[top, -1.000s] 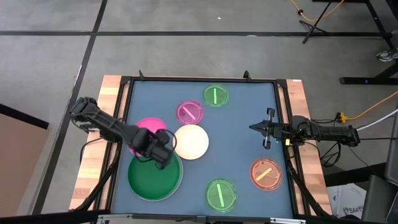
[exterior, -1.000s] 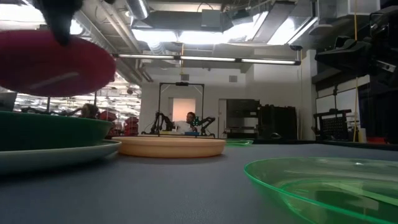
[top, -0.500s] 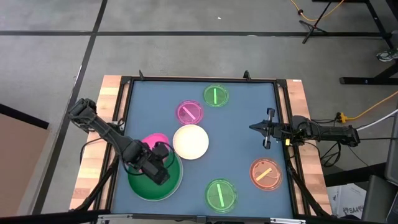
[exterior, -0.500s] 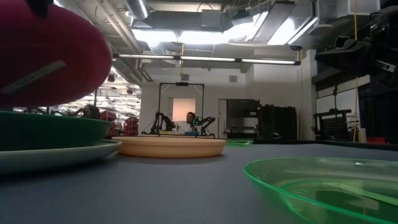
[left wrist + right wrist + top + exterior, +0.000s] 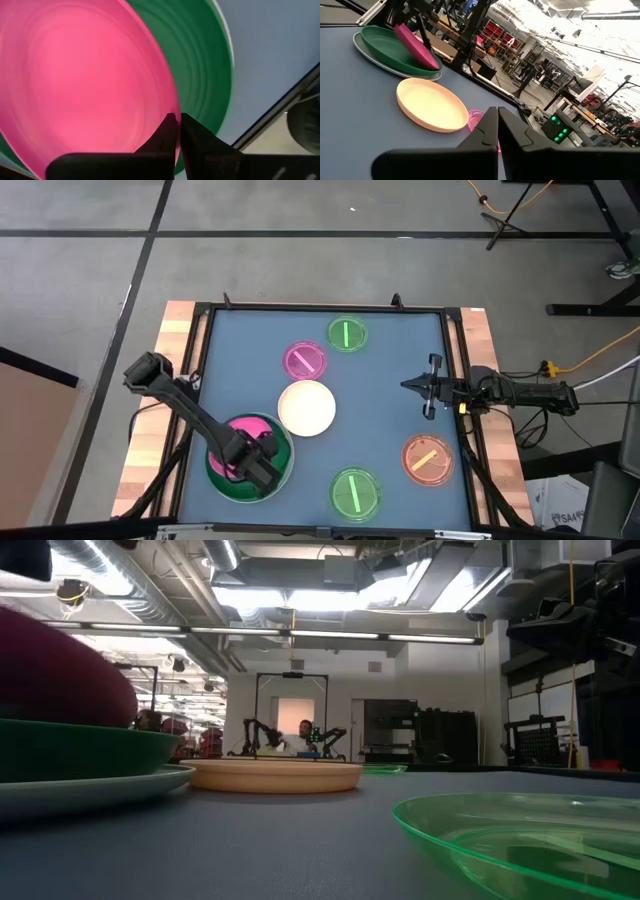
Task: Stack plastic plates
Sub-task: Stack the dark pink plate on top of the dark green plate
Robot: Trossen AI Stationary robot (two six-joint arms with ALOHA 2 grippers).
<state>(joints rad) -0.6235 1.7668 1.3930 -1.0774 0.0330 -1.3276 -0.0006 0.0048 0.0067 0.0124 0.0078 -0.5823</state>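
I need to set the magenta plate down flat with my left gripper in the middle of the large dark green plate [image 5: 251, 451] [image 5: 87, 70].
A magenta plate [image 5: 238, 442] hangs tilted over a large dark green plate [image 5: 268, 480] at the table's near left, with my left gripper [image 5: 258, 468] shut on it. The green plate rests in a pale plate [image 5: 100, 790] on the blue mat. The magenta plate's low edge [image 5: 434, 65] dips toward the green plate; I cannot tell whether they touch. A cream plate [image 5: 307, 408] lies flat mid-table. My right gripper [image 5: 420, 385] waits shut at the right edge, touching nothing. My left gripper pinches the magenta plate's rim [image 5: 167, 100] between its two fingers, on the plate's near side. The fingers come from above, pointing down. The plate slants, its held side higher and its far side lower over the green plate [image 5: 200, 65].
Small translucent plates lie flat on the mat: pink [image 5: 305, 360] and green [image 5: 347, 333] at the far middle, green [image 5: 355, 492] at the near middle, orange [image 5: 428, 458] at the near right. A black frame [image 5: 205, 315] rims the mat.
My left gripper has gone toward the table's near edge and down, still shut on the magenta plate. The plate has come from beside the cream plate to over the green plate and hangs lower.
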